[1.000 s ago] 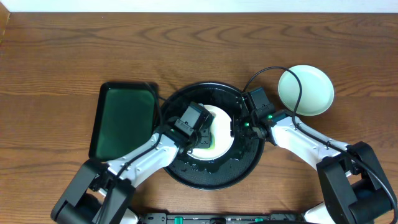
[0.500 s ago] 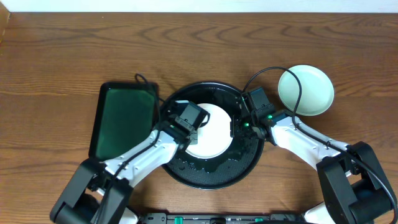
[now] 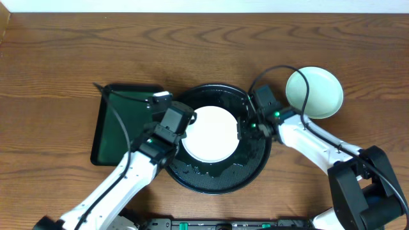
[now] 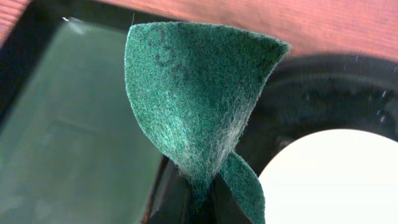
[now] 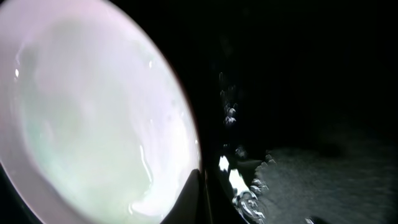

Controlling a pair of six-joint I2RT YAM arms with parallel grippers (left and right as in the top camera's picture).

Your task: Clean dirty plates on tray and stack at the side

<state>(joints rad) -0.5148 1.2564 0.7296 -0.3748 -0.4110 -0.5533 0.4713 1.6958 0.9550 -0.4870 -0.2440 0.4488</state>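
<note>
My left gripper needs to let go of the green scouring pad inside the dark green tray (image 3: 136,131) (image 4: 106,177), toward the tray's edge beside the basin.
A white plate (image 3: 209,133) lies in the round black basin (image 3: 217,182) at the table's middle. My right gripper (image 3: 246,128) is shut on the plate's right rim; the wet plate (image 5: 93,112) fills the left of the right wrist view. My left gripper (image 3: 171,121) is shut on a green scouring pad (image 4: 193,93), held above the basin's left rim, between the plate (image 4: 336,180) and the dark green tray (image 3: 121,124). A clean pale green plate (image 3: 314,92) sits on the table at the right.
The dark green tray (image 4: 68,124) lies left of the basin. Water drops and foam (image 5: 249,193) lie on the basin's floor. Cables run from both wrists, the left one over the tray, the right one by the basin's far rim. Bare wooden table lies beyond.
My left gripper has lifted off the plate and moved left and back with the pad, to the basin's left rim. The plate now shows fully white. The right gripper holds still.
</note>
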